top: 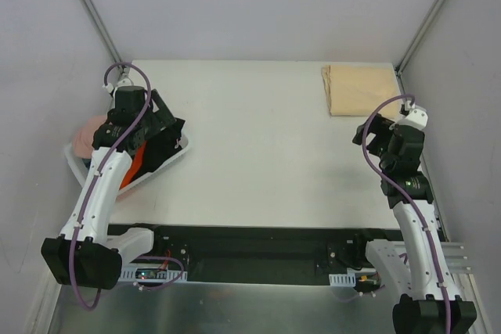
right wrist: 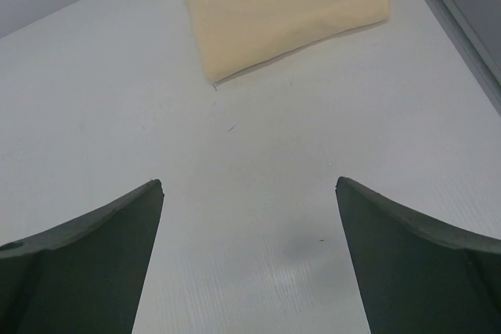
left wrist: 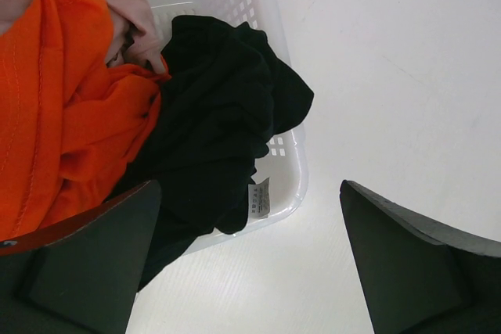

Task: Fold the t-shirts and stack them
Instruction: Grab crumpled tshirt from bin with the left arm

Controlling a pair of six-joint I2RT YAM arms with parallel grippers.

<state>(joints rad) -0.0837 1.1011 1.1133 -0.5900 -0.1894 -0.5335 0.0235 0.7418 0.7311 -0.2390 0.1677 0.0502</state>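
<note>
My left gripper needs to grab the bunched cloth (top: pixel 162 143) (left wrist: pixel 201 184) next to the white label of the black t-shirt, near the corner of the white basket.
A folded tan t-shirt (top: pixel 362 89) lies flat at the table's far right corner, seen too as the tan t-shirt (right wrist: pixel 282 7) in the right wrist view. A black t-shirt (left wrist: pixel 219 123) spills over the rim of the white basket (left wrist: pixel 286 185), beside an orange t-shirt (left wrist: pixel 63 115) and a pink one (left wrist: pixel 125 13). My left gripper (left wrist: pixel 250 193) hovers open above the basket's corner and the black cloth, holding nothing. The right gripper (right wrist: pixel 249 185) is open over bare table, short of the tan shirt.
The white basket (top: pixel 182 151) sits at the table's left edge under my left arm. Grey walls and metal posts close in the back and sides. A dark base rail runs along the near edge.
</note>
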